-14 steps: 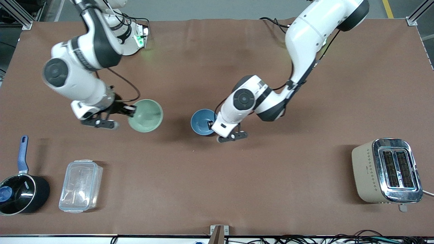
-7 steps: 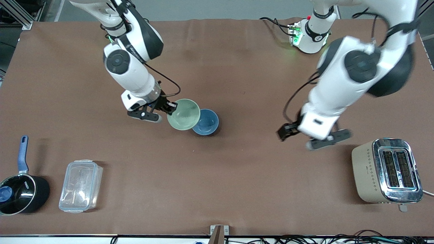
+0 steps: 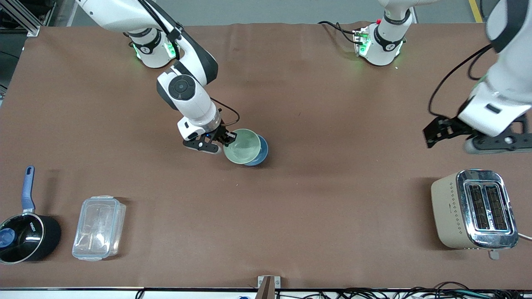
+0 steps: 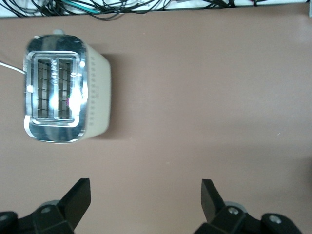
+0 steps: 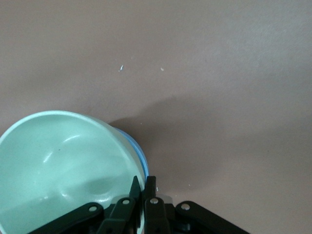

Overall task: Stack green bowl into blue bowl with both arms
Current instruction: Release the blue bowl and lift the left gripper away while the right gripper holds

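Note:
Next, my right gripper releases the green bowl in the middle of the table, so that it stays nested inside the blue bowl's rim [image 3: 250, 148] [image 5: 97, 168]. The green bowl is tilted over the blue bowl now.
The green bowl [image 3: 242, 146] is tilted over the blue bowl [image 3: 262, 152] in the middle of the table and covers most of it; only a blue rim edge shows. My right gripper [image 3: 225, 140] is shut on the green bowl's rim. In the right wrist view the fingers [image 5: 144, 185] pinch the rim of the green bowl [image 5: 58, 165], with a sliver of the blue bowl [image 5: 139, 152] beside it. My left gripper [image 3: 451, 139] is open and empty, raised above the table near the toaster; it also shows in the left wrist view [image 4: 145, 192].
A beige and chrome toaster [image 3: 474, 209] stands at the left arm's end, near the front camera, also in the left wrist view [image 4: 63, 95]. A black saucepan with a blue handle [image 3: 23, 232] and a clear plastic box [image 3: 99, 227] lie at the right arm's end.
My right gripper has carried the green bowl from beside the blue bowl to over it. My left arm has let go of the blue bowl and swung away toward the toaster.

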